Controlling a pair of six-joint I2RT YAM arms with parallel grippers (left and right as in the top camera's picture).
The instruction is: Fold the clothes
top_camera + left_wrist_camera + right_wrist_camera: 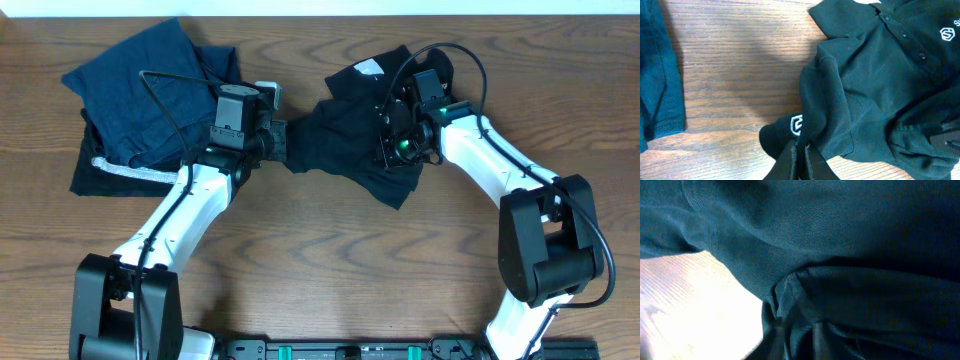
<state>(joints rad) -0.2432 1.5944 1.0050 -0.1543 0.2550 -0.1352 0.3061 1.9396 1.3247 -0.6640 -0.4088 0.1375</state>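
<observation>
My left gripper pinches only a thin fold below the white logo; it should open and take a fuller bunch of the sleeve hem (822,142) before lifting.
The clothes (345,125), a black top with a white neck label (368,68), lie bunched at the table's centre right. My left gripper (283,140) is at the top's left edge. In the left wrist view it (801,152) is shut on a sleeve hem of the clothes (875,90), just below a small white logo (796,125). My right gripper (392,152) is pressed into the top's right part from above. In the right wrist view the clothes (840,240) fill most of the picture, with bare table at the lower left, and a fold is bunched between the dim fingers of the right gripper (797,340).
Folded navy blue garments (150,90) are stacked at the back left, over a black folded piece with a whitish stripe (120,172). The navy edge (655,75) shows at the left of the left wrist view. Bare wooden table (330,260) lies in front.
</observation>
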